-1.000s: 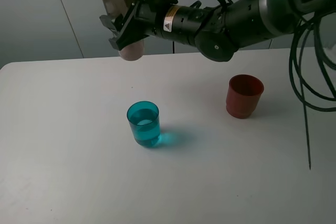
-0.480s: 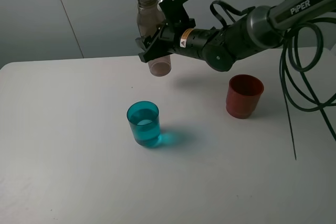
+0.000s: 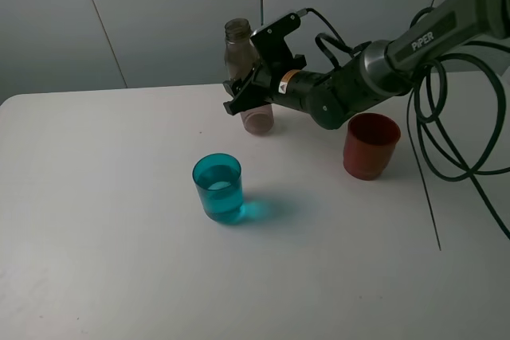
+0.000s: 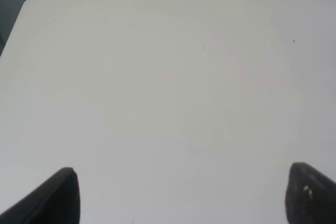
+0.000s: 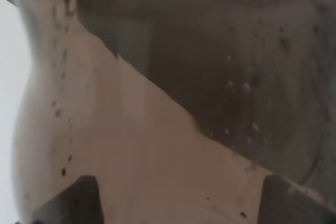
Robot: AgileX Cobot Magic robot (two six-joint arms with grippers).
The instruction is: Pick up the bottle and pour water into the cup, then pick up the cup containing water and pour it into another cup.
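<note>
My right gripper should release the smoky-grey bottle near the table's back edge [image 3: 272, 120], behind the gap between the cups.
The smoky-grey bottle [image 3: 249, 77] stands upright at the back of the white table [image 3: 96, 220], its base at or just above the surface. My right gripper [image 3: 253, 91] is shut on its middle; the bottle wall [image 5: 173, 108] fills the right wrist view. The teal cup [image 3: 217, 188], with water in it, stands in front of the bottle near the table's middle. The red-orange cup [image 3: 370, 146] stands to the right, under my right arm's forearm. My left gripper [image 4: 181, 195] is open and empty over bare table, out of the exterior high view.
Black cables [image 3: 446, 141] hang from the right arm at the right side. A grey panelled wall [image 3: 127, 13] runs behind the table's back edge.
My right gripper has carried the bottle down and to the right, from high above the table's back to an upright stand near the surface. The cups have not moved.
</note>
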